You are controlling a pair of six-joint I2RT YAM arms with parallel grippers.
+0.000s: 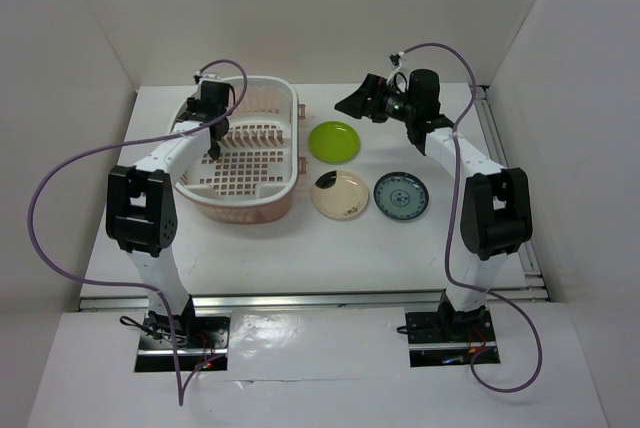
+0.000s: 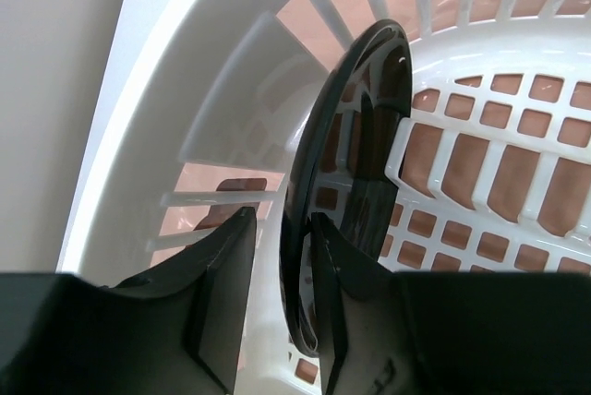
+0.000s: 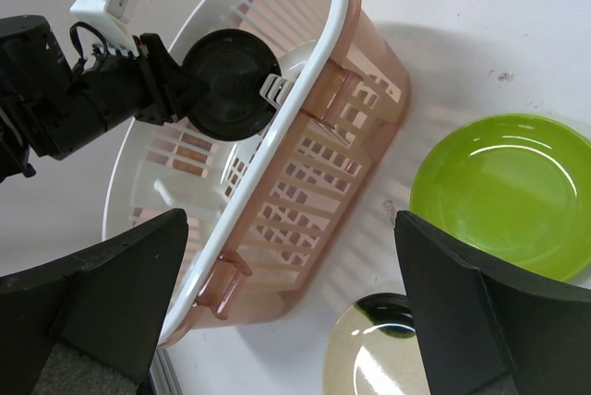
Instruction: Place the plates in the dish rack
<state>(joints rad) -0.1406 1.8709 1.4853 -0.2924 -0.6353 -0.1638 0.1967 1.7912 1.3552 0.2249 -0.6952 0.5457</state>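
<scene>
The black plate leans crooked against the end of the rack's dividers, so I need to use my left gripper to pinch the black plate's rim (image 2: 301, 166) and set it straight before leaving.
The pale pink dish rack (image 1: 272, 206) stands at the back left of the table. My left gripper (image 1: 215, 138) reaches down into it. In the left wrist view the glossy black plate (image 2: 360, 137) stands on edge among the rack's (image 2: 231, 90) dividers. My left gripper (image 2: 282, 220) straddles its rim, one finger touching and the other a little clear. The right wrist view shows the black plate (image 3: 226, 81) upright in the rack (image 3: 314, 137). My right gripper (image 1: 352, 103) (image 3: 291, 220) is wide open and empty, held above the lime green plate (image 1: 334, 141) (image 3: 503, 192).
The cream plate with a dark rim mark (image 1: 340, 195) (image 3: 379, 358) and the blue-green patterned plate (image 1: 401, 195) lie flat right of the rack. White walls close in the table on three sides. A metal rail (image 1: 503, 153) runs along the right edge.
</scene>
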